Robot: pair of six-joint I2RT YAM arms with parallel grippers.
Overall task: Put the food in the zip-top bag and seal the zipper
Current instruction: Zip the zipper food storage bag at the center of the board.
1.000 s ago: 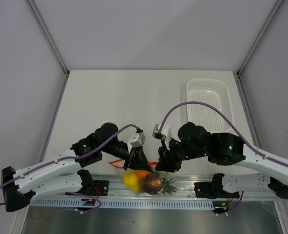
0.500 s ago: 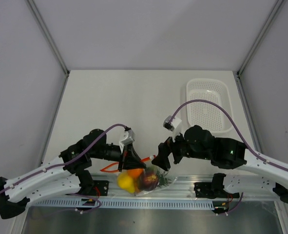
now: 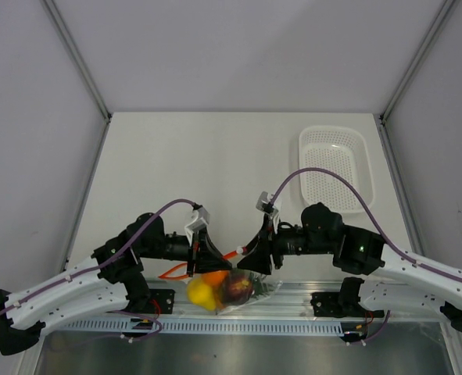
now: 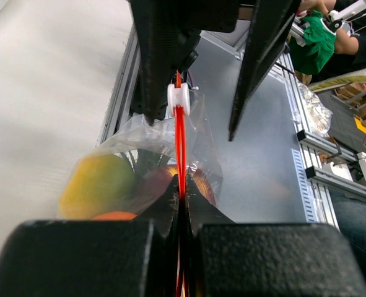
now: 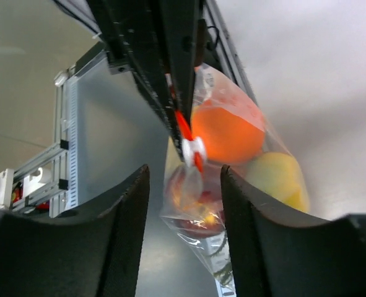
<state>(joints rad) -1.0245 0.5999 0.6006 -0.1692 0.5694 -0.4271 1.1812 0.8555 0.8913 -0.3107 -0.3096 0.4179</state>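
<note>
I need to hold the zipper's end with my right gripper while my left gripper takes the slider (image 4: 178,99), because my left gripper is pinching the red-orange zipper behind the white slider.
The zip-top bag (image 3: 229,287) hangs at the table's near edge with the food in it: an orange (image 5: 226,133), a yellow-green fruit (image 5: 274,177), a dark red fruit (image 5: 198,199) and pineapple leaves (image 5: 223,263). My left gripper (image 3: 213,258) is shut on the red-orange zipper (image 4: 181,142) and holds the bag up by it. The zipper's white slider (image 4: 178,99) sits a little ahead of the left jaws. My right gripper (image 3: 252,253) is open and faces the left one. Its fingers (image 5: 117,229) stand on either side of the slider (image 5: 194,149) without touching it.
A white perforated basket (image 3: 334,168) stands at the back right. An aluminium rail (image 3: 293,301) with the arm bases runs along the near edge, right under the bag. Grey walls close in the table at left, right and back.
My left gripper has pulled back toward the near left with the zipper strip in it. My right gripper has come off the bag, opened and turned level, facing the left gripper across the slider.
</note>
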